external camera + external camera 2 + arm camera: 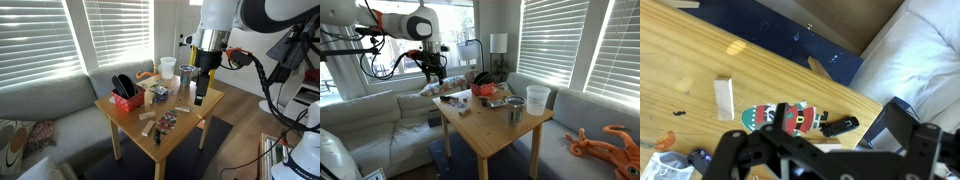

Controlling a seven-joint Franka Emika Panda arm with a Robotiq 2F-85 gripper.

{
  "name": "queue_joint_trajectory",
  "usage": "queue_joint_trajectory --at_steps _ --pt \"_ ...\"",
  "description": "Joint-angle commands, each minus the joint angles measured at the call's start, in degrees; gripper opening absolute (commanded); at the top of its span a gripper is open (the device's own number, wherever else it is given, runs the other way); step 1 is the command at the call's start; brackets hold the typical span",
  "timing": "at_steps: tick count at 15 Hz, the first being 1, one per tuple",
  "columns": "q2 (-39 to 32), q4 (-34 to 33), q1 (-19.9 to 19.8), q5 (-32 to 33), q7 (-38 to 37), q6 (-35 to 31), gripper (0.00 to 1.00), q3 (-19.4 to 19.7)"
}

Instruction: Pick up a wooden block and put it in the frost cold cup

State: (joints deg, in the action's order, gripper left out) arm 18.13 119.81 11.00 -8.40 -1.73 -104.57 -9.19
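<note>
Next, I close my gripper on the middle of the wooden block (182,109) (724,99) that lies beside the Santa figure, on the side away from the small black object.
My gripper (201,98) hangs well above the table's end near the robot, and in an exterior view (434,74) it is over the far left end. In the wrist view the gripper (815,152) looks open, with a pale sliver of a wooden block (826,142) between its dark fingers. Another wooden block (724,98) lies flat on the table to the left. More blocks (148,122) lie near the front edge. The frost cold cup (186,77) (516,110) stands upright beside the taller white cup (168,68) (537,98).
A Santa figure (785,118) and a small black object (840,125) lie close to the gripper. A red basket (126,98) stands at the table's left. The table edge (855,80) and a pale sofa (920,50) are close by. Clutter (485,90) sits at the far side.
</note>
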Motion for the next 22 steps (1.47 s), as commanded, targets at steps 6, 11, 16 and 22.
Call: queue_joint_trajectory --at_steps 6,11,16,22 --pt "0.0 -0.1 -0.3 -0.1 0.1 0.1 1.0 -0.3" --pt "0.0 -0.1 -0.3 -0.1 0.1 0.1 1.0 -0.3" --pt "2.1 2.4 -2.2 2.4 -3.6 -4.7 1.0 -0.2" --pt "2.3 5.6 -5.5 7.4 -3.0 -5.2 1.0 1.5"
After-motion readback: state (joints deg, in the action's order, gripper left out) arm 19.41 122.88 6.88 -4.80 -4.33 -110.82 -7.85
